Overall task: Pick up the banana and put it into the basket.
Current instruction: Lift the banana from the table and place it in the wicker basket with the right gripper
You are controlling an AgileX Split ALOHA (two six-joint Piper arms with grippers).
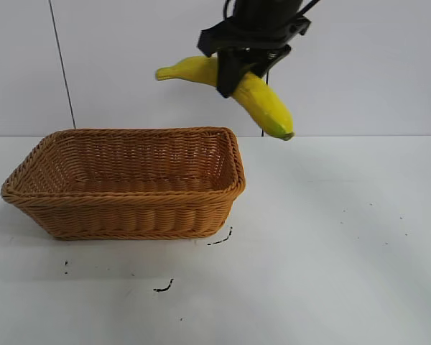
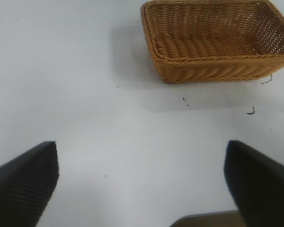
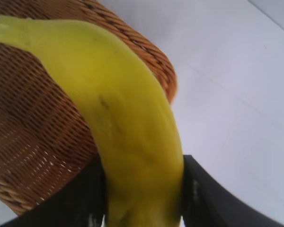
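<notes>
My right gripper needs to release the yellow banana in the middle of the tan woven basket (image 1: 128, 150), near the basket's back side.
My right gripper (image 1: 237, 77) is shut on the yellow banana (image 1: 262, 102) and holds it high in the air, above and just right of the basket's right end. The banana slopes down to the right, its greenish tip lowest. In the right wrist view the banana (image 3: 128, 127) sits between the two black fingers (image 3: 203, 198), with the basket (image 3: 33, 142) below it. The tan woven basket (image 1: 129, 215) stands empty on the white table at the left. My left gripper (image 2: 142, 184) is open and empty over bare table, well away from the basket (image 2: 213, 71).
The white table (image 1: 330, 244) carries a few small black marks in front of the basket (image 1: 164, 287). A white wall stands behind, with a thin dark cable (image 1: 61, 65) running down it at the left.
</notes>
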